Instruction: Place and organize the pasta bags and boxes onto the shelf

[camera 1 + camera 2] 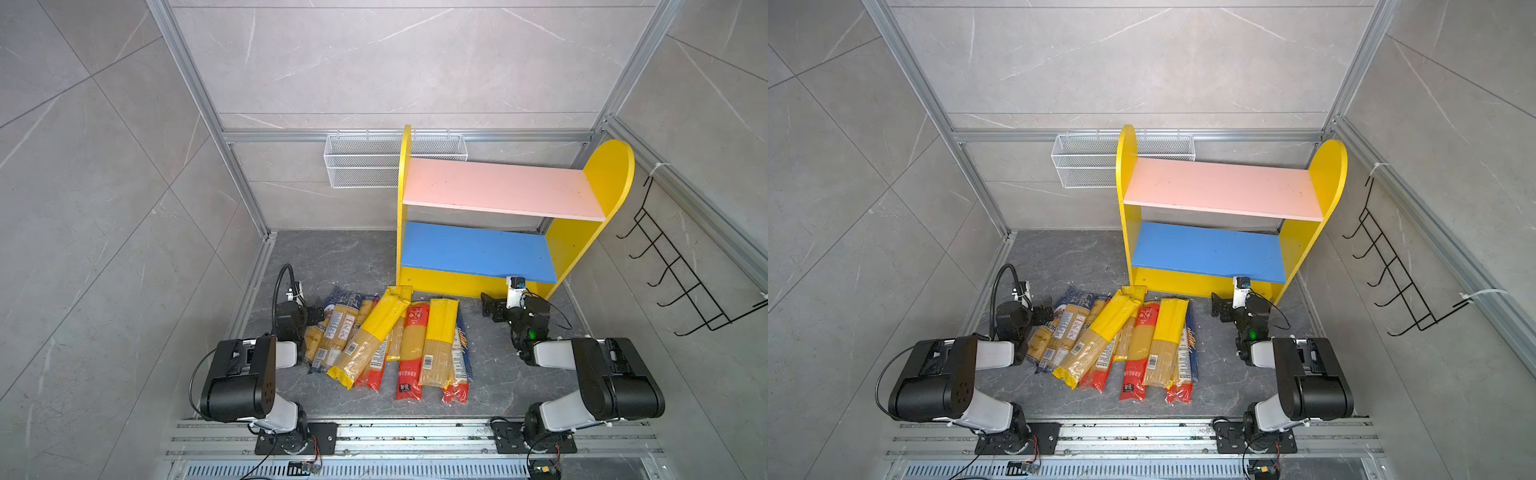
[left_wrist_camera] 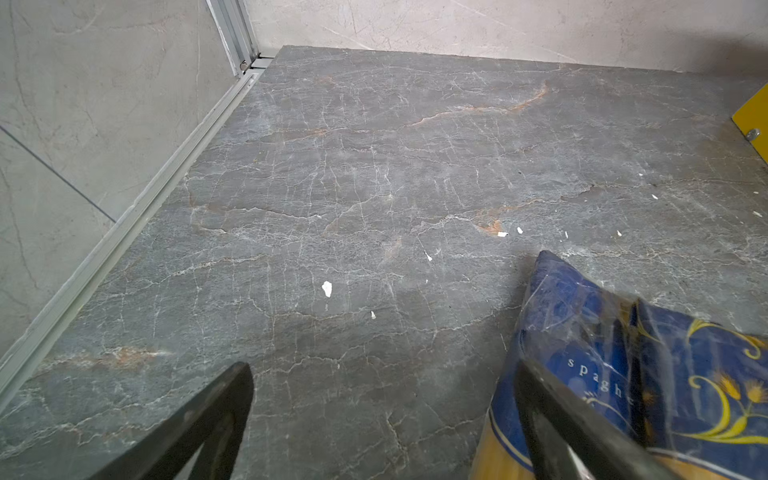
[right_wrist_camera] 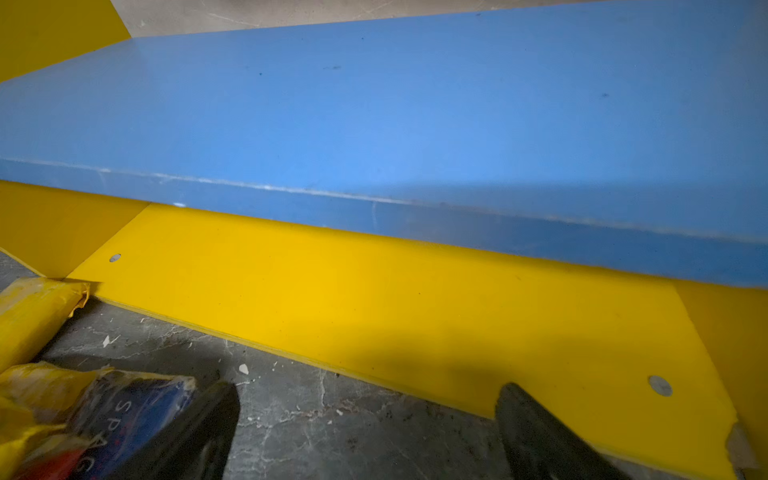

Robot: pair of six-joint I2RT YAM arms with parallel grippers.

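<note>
The robot's right gripper needs to close on the middle of the yellow packet (image 1: pixel 438 345) between the red packets, where that packet's yellow wrapping meets its clear part.
Several long pasta packets (image 1: pixel 386 340) (image 1: pixel 1121 340) in yellow, red and dark blue lie side by side and overlapping on the dark floor. Behind them stands the shelf (image 1: pixel 498 187) (image 1: pixel 1221 187), its pink upper board and blue lower board (image 3: pixel 374 104) bare. My left gripper (image 1: pixel 316 311) (image 2: pixel 382 368) is open at the pile's left end, one finger over the edge of a blue packet (image 2: pixel 602 332). Right of the pile my right gripper (image 1: pixel 488 305) (image 3: pixel 368 390) is open over the floor, facing the shelf's yellow base panel (image 3: pixel 332 299).
A white wire mesh basket (image 1: pixel 361 166) hangs on the back rail, partly behind the shelf's left panel. A black wire hook rack (image 1: pixel 673 266) hangs on the right wall. Aluminium rails (image 1: pixel 249 266) edge the floor, and small white crumbs (image 2: pixel 327 289) lie on it.
</note>
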